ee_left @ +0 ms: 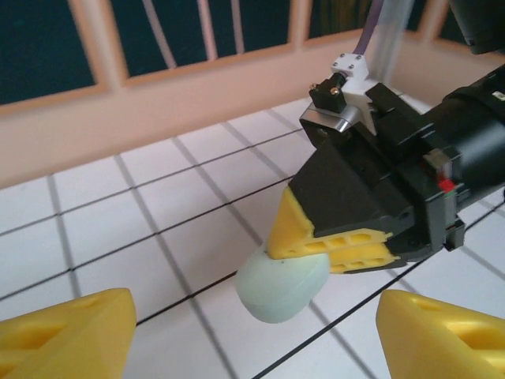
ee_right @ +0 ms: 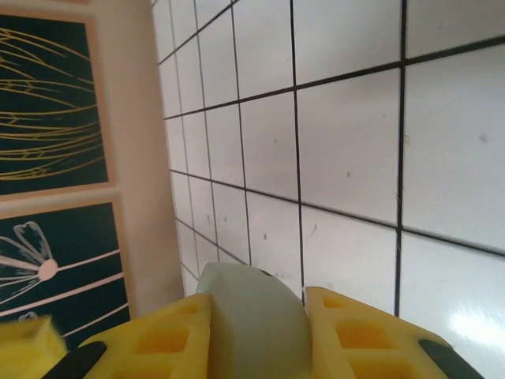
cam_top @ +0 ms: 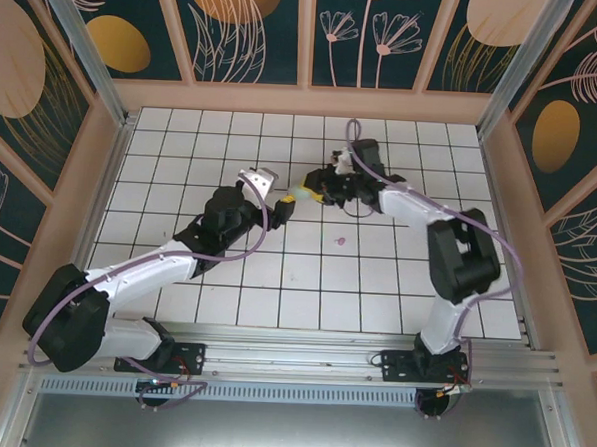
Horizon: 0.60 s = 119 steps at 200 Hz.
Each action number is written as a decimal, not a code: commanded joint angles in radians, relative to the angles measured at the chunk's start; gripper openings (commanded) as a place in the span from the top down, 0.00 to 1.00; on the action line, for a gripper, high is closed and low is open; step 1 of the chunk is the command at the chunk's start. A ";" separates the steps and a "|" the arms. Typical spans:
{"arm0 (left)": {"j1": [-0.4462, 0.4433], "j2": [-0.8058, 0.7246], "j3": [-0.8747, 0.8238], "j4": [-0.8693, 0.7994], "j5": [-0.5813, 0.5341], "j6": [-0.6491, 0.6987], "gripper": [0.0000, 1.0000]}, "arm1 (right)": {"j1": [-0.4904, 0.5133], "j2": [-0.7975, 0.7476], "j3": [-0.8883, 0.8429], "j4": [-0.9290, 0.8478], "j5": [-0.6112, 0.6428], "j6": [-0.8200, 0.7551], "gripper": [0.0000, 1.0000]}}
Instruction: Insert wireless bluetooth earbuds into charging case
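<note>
Next, I release the mint-green charging case with my right gripper on the white tiles beside the fingertips of my left gripper.
My right gripper (cam_top: 307, 191) is shut on a pale mint-green oval charging case (ee_left: 282, 289), holding it well above the white tiled floor. In the right wrist view the case (ee_right: 254, 320) is wedged between the yellow fingers (ee_right: 158, 343) of that gripper (ee_right: 256, 308). My left gripper (ee_left: 252, 335) is open, and the case hangs in front of it, slightly beyond its spread yellow fingertips (ee_left: 67, 328). From above, the left gripper (cam_top: 279, 207) sits just left of the case (cam_top: 291, 195). One tiny purple-pink earbud (cam_top: 341, 241) lies on a tile in front of the right gripper.
A wooden rail and dark patterned panels (cam_top: 308, 34) close the back and sides. The back rail (ee_left: 158, 103) stands a few tiles behind the case. Bare tiles (cam_top: 305, 284) stretch between the arms toward the near edge.
</note>
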 commanded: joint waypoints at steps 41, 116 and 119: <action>0.106 -0.204 -0.161 -0.093 -0.186 -0.158 0.15 | 0.105 0.380 0.360 0.069 -0.037 0.057 0.89; 0.182 -0.247 -0.206 -0.099 -0.191 -0.188 0.10 | 0.192 0.630 0.690 -0.042 0.020 0.072 0.88; 0.181 -0.244 -0.208 -0.099 -0.193 -0.187 0.10 | 0.196 0.637 0.701 -0.048 0.024 0.074 0.88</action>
